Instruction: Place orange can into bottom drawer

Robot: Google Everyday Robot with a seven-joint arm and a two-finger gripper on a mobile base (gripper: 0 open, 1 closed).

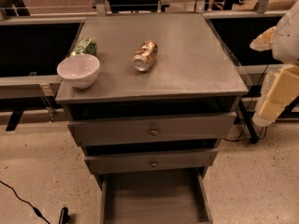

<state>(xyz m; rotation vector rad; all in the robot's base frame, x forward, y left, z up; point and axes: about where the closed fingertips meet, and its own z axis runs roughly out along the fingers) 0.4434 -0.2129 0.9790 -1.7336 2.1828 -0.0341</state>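
I should next move my gripper to the orange can on the grey cabinet top and close it around the middle of the can's body (146,53).
The orange can (145,56) lies on its side on the grey cabinet top (187,64), near the middle, with its silver top facing the front. The bottom drawer (154,199) is pulled out at the foot of the cabinet, and its grey floor is bare. My gripper (270,110) hangs at the right edge of the camera view, beside the cabinet's right side and above top height. It is well apart from the can and holds nothing that I can see.
A white bowl (78,70) stands at the front left corner of the top, with a green shiny can (85,46) just behind it. Two upper drawers with brass knobs (154,131) sit closed. A black cable (23,202) lies on the floor at the left.
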